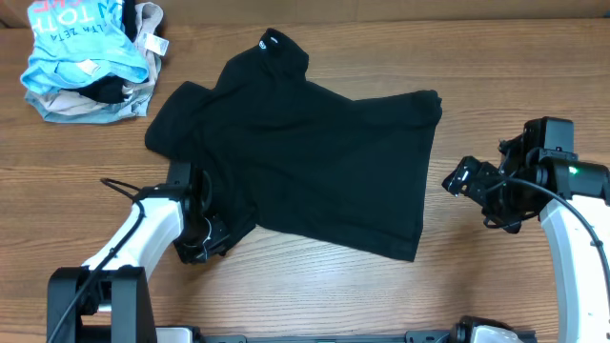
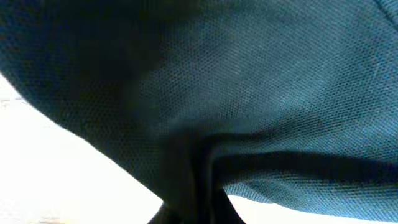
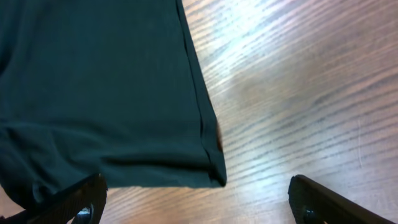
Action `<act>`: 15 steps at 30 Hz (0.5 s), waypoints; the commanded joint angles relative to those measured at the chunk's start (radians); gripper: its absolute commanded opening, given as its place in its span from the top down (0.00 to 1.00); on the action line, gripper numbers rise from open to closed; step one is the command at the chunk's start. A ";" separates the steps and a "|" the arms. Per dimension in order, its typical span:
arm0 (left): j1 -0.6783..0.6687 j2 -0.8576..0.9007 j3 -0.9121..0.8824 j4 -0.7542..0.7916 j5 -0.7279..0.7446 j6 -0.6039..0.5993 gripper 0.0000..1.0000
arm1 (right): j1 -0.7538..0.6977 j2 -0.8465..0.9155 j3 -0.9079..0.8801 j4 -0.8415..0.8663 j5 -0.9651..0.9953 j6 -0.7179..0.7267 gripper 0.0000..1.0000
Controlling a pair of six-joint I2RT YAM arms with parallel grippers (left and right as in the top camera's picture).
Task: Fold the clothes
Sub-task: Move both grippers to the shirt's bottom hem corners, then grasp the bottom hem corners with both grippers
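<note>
Next, I close my right gripper on the black T-shirt's near hemmed corner [image 1: 411, 255] [image 3: 217, 179], across from the fold that is pinched by my left gripper.
The black T-shirt [image 1: 315, 152] lies spread on the wooden table, its neck label [image 1: 268, 41] at the far edge. My left gripper [image 1: 212, 229] is at the shirt's near left edge, shut on a pinched fold of the black fabric [image 2: 199, 180], which fills the left wrist view. My right gripper [image 1: 457, 178] is open and empty, hovering just right of the shirt's right side. In the right wrist view a hemmed corner of the shirt [image 3: 211, 171] lies between and ahead of the open fingers [image 3: 196, 208].
A pile of a light-blue garment with white lettering [image 1: 76, 43] over a beige garment [image 1: 81, 105] sits at the far left corner. Bare wood table [image 1: 515, 105] lies right of the shirt.
</note>
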 commanded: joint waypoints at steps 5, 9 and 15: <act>0.003 0.062 0.074 -0.040 -0.093 0.172 0.96 | 0.107 -0.002 -0.005 -0.049 -0.016 0.002 0.03; 0.003 0.062 0.187 -0.112 -0.104 0.218 0.96 | 0.218 -0.002 -0.027 -0.066 -0.012 0.060 0.04; 0.003 0.062 0.364 -0.206 -0.147 0.257 0.96 | 0.331 -0.002 -0.186 0.009 0.013 0.197 0.05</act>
